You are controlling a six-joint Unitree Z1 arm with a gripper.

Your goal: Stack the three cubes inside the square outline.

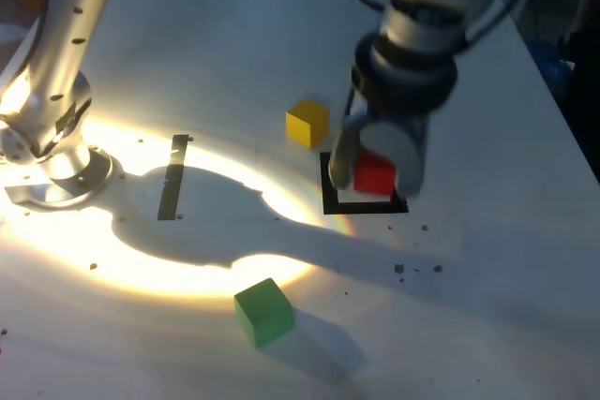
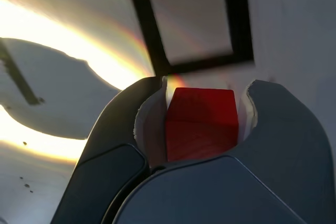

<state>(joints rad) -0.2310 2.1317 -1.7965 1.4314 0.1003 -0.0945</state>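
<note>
The robot's gripper will release the red cube on the bare patch framed (image 1: 367, 179) (image 2: 198, 14) by the black tape of the square outline.
My gripper (image 1: 375, 173) is shut on the red cube (image 1: 374, 175), with one jaw pressed to each side of it. The wrist view shows the red cube (image 2: 202, 121) snug between the grey fingers (image 2: 128, 114) of the gripper (image 2: 206, 90). The square outline (image 1: 329, 201) of black tape lies under the gripper in the exterior view, partly covered by it. From the wrist, the square outline (image 2: 157, 35) lies just beyond the cube. The yellow cube (image 1: 307, 124) rests on the table behind the outline. The green cube (image 1: 263, 311) sits near the front edge.
A straight black tape strip (image 1: 172, 175) lies on the exterior view's left. The arm's metal base (image 1: 52, 152) stands at the far left under bright glare. The arm's shadow falls across the table's middle. Small dark specks (image 1: 400, 270) dot the surface.
</note>
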